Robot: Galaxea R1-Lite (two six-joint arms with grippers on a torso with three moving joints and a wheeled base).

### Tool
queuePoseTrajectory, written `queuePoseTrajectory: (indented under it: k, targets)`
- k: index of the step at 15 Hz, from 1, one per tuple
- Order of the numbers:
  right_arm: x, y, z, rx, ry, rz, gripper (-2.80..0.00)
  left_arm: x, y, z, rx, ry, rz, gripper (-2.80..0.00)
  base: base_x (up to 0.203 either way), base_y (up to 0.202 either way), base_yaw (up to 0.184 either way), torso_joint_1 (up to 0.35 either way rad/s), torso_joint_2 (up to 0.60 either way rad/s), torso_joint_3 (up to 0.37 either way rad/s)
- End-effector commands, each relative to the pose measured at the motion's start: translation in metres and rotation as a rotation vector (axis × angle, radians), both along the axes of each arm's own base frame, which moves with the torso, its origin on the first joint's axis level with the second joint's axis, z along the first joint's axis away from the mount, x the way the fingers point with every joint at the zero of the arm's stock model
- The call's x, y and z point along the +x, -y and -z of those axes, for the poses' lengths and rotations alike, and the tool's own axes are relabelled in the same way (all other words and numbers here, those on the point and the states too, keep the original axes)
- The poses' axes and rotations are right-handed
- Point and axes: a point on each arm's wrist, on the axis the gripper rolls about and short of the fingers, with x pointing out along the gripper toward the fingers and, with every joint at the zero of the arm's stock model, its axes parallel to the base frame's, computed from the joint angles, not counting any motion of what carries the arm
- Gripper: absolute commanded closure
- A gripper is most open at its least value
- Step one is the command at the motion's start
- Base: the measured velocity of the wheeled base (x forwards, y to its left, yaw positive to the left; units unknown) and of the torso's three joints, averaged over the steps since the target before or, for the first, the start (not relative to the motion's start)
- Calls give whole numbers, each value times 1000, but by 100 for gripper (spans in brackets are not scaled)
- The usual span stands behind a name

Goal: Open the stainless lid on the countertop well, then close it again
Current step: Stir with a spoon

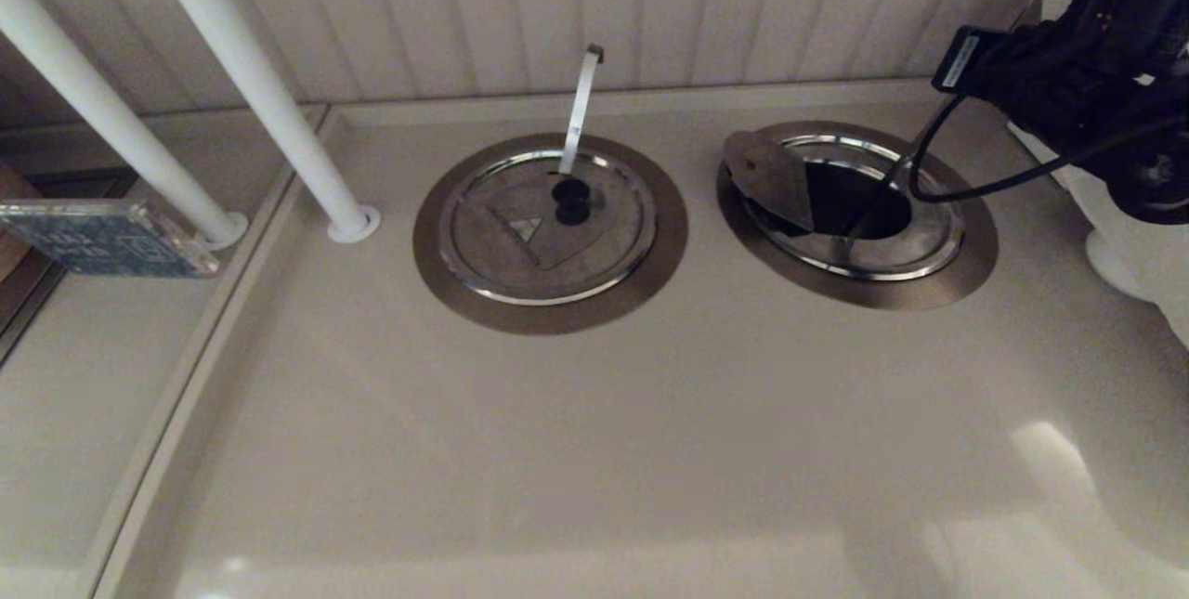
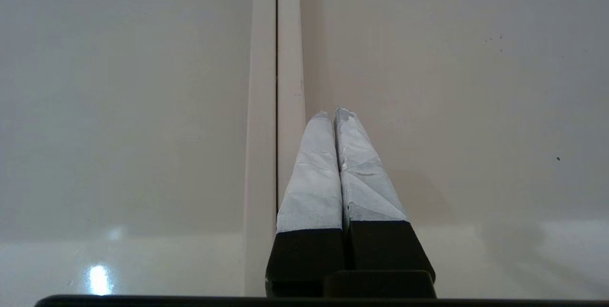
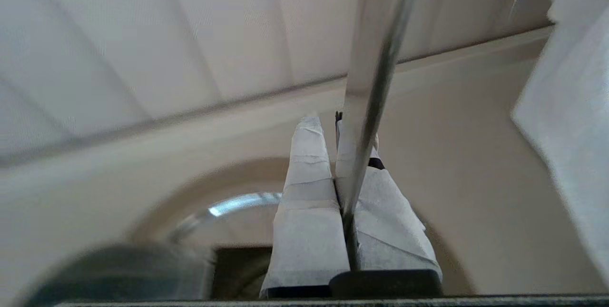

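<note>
Next, I release the spoon, which I now hold by its metal handle with my right gripper, against the back edge of the dark opening (image 1: 883,170) beside the tilted flap.
The stainless lid (image 1: 873,251) sits in the right-hand countertop well, whose wide steel ring (image 1: 975,257) surrounds it. Its wedge-shaped flap (image 1: 769,174) is tilted up at the left, baring a dark opening (image 1: 850,200). The slanted metal strip (image 1: 882,195) rises from the lid toward my right arm (image 1: 1096,60) at the upper right. In the right wrist view my right gripper (image 3: 328,123) is shut on that strip (image 3: 376,59), which runs between its taped fingers. My left gripper (image 2: 331,113) is shut on nothing, over a seam in the beige counter, out of the head view.
The twin disc (image 1: 520,251) lies closed in the left ring, with a black knob (image 1: 570,200) and a near-vertical strip (image 1: 581,107). Two white poles (image 1: 251,79) stand at the left, a blue box (image 1: 102,237) beyond them. A panelled wall runs right behind the wells.
</note>
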Motion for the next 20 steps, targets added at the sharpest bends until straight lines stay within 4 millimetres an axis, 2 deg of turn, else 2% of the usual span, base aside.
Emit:
queuePoseTrajectory:
  k: [1, 5, 12, 15, 20]
  targets:
    - [4, -10, 0, 50, 17, -33, 0, 0, 0, 0, 0, 1, 0, 0, 0, 0, 0, 0, 0, 0]
    - [-8, -33, 1, 73, 5, -104, 0, 0, 0, 0, 0, 1, 0, 0, 0, 0, 0, 0, 0, 0]
    - [-48, -23, -12, -53, -9, -106, 0, 0, 0, 0, 0, 1, 0, 0, 0, 0, 0, 0, 0, 0]
    - [-37, -7, -5, -87, -34, -48, 0, 0, 0, 0, -1, 1, 0, 0, 0, 0, 0, 0, 0, 0]
    - [14, -6, 29, -54, -99, -46, 0, 0, 0, 0, -1, 1, 0, 0, 0, 0, 0, 0, 0, 0]
